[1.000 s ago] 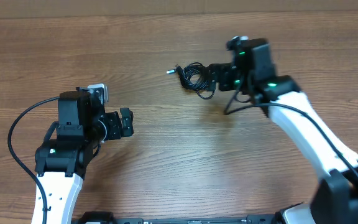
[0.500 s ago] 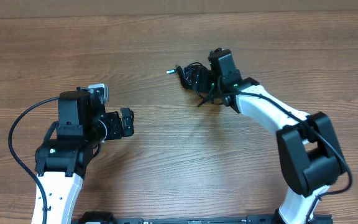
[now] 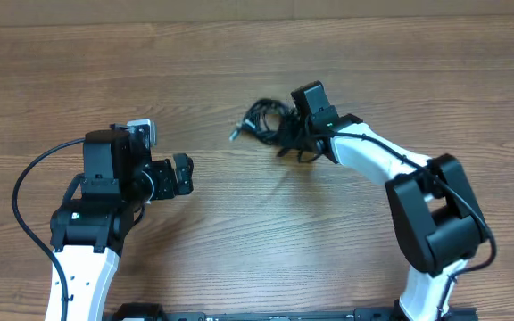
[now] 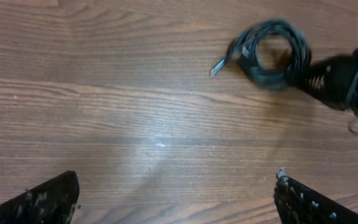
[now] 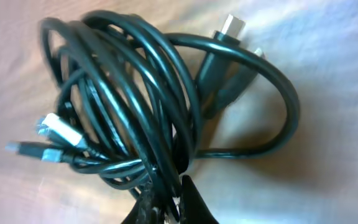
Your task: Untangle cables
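The robot's left gripper needs to next go to the cable bundle's side (image 3: 252, 119) (image 4: 250, 59) opposite the right gripper and close on the coiled strands of cable there.
The cables (image 3: 264, 119) lie as a small black coiled bundle on the wooden table, right of centre, with one pale plug tip (image 3: 234, 135) sticking out to the left. My right gripper (image 3: 289, 134) is at the bundle's right edge. In the right wrist view its fingertips (image 5: 191, 202) are pinched together on several strands of the cables (image 5: 135, 93). My left gripper (image 3: 182, 175) stands wide open over bare table well to the left. The left wrist view shows its gripper (image 4: 179, 205) with nothing in it, and the cables (image 4: 272, 53) far ahead.
The table's far edge (image 3: 257, 20) runs along the top. A thick black arm wire (image 3: 20, 201) loops out to the left of the left arm. The white right arm (image 3: 373, 160) stretches from the lower right toward the bundle.
My right gripper has swung left onto the bundle and shut on its strands. The bundle has shifted, and its pale plug tip now lies lower and further left. The left arm has not moved.
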### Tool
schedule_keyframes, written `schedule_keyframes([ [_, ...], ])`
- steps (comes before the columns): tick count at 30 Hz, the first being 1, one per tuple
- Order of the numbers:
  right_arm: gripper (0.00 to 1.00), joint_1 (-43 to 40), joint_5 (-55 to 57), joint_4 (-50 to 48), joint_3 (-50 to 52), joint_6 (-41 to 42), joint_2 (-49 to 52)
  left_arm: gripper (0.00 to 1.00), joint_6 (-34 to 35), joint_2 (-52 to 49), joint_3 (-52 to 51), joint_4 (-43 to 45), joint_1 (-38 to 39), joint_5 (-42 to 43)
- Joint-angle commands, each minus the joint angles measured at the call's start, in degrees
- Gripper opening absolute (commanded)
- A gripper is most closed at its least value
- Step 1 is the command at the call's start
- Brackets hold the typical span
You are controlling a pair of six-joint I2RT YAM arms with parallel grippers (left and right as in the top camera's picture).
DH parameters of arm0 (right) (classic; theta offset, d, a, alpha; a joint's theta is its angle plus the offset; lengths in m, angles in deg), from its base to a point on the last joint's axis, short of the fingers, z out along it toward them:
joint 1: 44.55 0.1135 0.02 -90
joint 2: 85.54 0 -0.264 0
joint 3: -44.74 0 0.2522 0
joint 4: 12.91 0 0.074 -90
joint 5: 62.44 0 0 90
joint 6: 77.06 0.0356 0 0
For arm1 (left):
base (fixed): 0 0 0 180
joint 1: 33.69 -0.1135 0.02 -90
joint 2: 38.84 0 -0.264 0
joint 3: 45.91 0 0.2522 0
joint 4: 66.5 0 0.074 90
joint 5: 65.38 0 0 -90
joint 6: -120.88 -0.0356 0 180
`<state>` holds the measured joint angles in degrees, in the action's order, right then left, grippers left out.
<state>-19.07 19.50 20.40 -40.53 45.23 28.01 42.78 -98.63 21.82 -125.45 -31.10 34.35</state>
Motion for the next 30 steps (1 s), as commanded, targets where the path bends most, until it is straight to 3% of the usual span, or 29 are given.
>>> schedule_keyframes([
  [1,0.04,0.1,-10.5,3.8,-1.0,-4.7,-7.4,1.0,0.5,-1.5,1.5,1.2,-0.3,2.3],
  [12,0.04,0.3,-19.6,11.4,-1.0,-4.7,-10.2,1.0,-1.3,-14.3,1.5,9.6,2.4,14.4],
  [22,0.04,0.3,-12.9,21.3,-1.0,-4.7,-10.2,1.0,-3.1,-28.8,1.5,22.2,8.3,18.7],
  [26,0.04,0.3,-9.9,23.7,-1.0,-4.7,-10.2,1.0,-2.3,-33.0,1.5,27.1,9.2,24.5],
  [30,0.04,0.3,-8.5,24.9,-1.0,-4.7,-10.2,1.0,0.1,-36.7,1.5,30.7,10.4,25.0],
])
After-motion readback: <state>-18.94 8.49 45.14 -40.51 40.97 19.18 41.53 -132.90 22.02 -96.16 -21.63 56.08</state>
